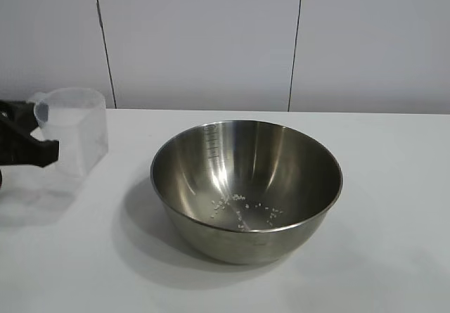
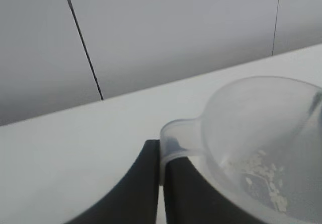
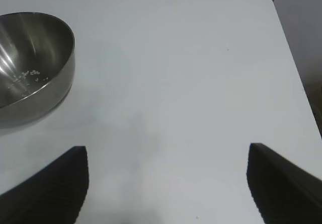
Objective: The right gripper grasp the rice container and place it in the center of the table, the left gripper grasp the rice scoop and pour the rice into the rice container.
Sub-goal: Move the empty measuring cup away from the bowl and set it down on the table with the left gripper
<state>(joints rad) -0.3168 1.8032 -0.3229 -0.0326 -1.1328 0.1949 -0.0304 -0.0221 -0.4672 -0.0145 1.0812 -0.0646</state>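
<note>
My left gripper sets the rice scoop on the white table [image 1: 112,217] next, beside the rice container. The scoop is held just above the table now.
The rice container [image 1: 246,186], a shiny steel bowl with etched marks, stands in the middle of the white table [image 1: 394,172]. A few grains of rice [image 1: 247,207] lie on its bottom. At the far left the frosted rice scoop [image 1: 79,126] is held just above the table, apart from the bowl, with my left gripper [image 1: 43,150] shut on it. In the left wrist view the left gripper [image 2: 162,158] pinches the rice scoop [image 2: 261,128] by its small tab, and some rice [image 2: 261,176] clings inside. My right gripper [image 3: 167,153] is open over bare table, away from the rice container [image 3: 30,63].
A pale panelled wall [image 1: 211,39] runs along the table's far edge. The table's rounded corner and side edge [image 3: 289,48] lie beyond the right gripper. Bare tabletop stretches to the right of the bowl.
</note>
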